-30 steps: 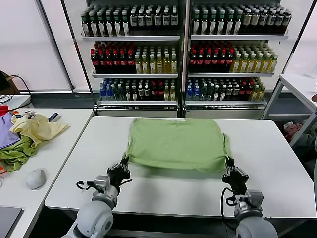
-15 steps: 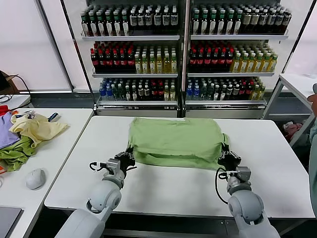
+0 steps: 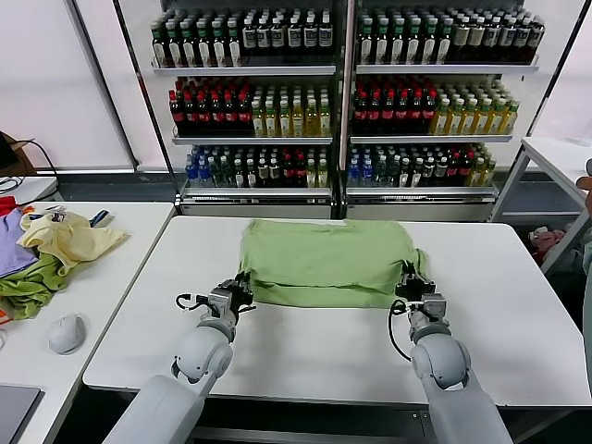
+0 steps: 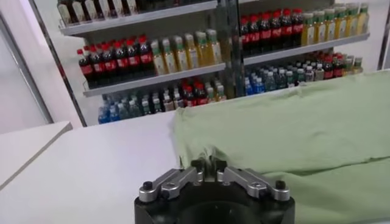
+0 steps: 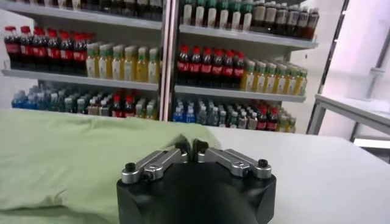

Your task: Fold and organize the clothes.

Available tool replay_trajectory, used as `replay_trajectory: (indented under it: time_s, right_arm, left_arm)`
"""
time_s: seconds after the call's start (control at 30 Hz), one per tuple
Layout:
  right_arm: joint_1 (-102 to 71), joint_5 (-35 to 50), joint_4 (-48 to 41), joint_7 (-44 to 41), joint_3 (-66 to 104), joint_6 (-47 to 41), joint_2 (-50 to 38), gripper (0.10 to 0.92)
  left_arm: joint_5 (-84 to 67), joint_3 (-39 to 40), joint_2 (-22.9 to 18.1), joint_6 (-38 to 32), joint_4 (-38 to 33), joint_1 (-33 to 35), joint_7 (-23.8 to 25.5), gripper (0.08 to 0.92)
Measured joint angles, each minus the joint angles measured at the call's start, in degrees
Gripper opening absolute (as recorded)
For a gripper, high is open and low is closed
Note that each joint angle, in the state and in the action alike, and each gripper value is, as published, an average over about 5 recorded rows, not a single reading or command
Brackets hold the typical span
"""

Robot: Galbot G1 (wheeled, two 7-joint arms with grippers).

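The light green shirt is lying against the far edge of the table, so I need to grab the shirt's near corner [image 3: 260, 298] with my left gripper and help pull it closer before folding more.
The clothes, a light green shirt [image 3: 324, 257], lie on the white table [image 3: 305, 347] with the near part folded over onto the rest, no collar or print showing. My left gripper [image 3: 239, 289] rests at the fold's near left corner. In the left wrist view its jaws [image 4: 208, 165] stand closed, a bit of green cloth [image 4: 292, 122] still lying between them. My right gripper [image 3: 409, 277] sits at the near right corner. Its jaws [image 5: 190, 146] are closed on the edge of the shirt [image 5: 73, 146].
Drink shelves [image 3: 342, 92] full of bottles stand behind the table. A side table on my left carries a pile of yellow, purple and green garments [image 3: 51, 250] and a computer mouse [image 3: 67, 333]. Another white table [image 3: 560, 157] is at the far right.
Both grippers carried the shirt's near edge away from me and set it down on the shirt, making a fold. Their jaws still hold the shirt.
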Motion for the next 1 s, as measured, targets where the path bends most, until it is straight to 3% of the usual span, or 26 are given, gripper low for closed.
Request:
replay_trajectory:
  time_s: [0.47,0.63,0.87,1.0]
  right_arm:
    - [-4.25,-0.62,2.43,0.16,2.39,-1.58,-0.81,0.709]
    - [-5.63,-0.90,2.12,0.60,2.58,-2.73,-0.62,0.811]
    - [-6.28,-0.71,1.20,1.10,2.36,-4.13,-0.33,0.800]
    - [-6.42,-0.09,0.95,1.38,2.47,-4.54,-0.38,0.705]
  left_arm:
    - [1.42,-0.84,-0.23,-1.34,-0.20,2.62,-0.75,0.762]
    - [2.31,-0.70,-1.11,-1.42,1.65,1.97,-1.22,0.820]
    - [1.90,-0.65,-1.58,-1.17,3.38,1.75,-1.87,0.810]
    - [0.90,-0.55,-1.53,-1.49,3.53,1.78,-1.67,0.723]
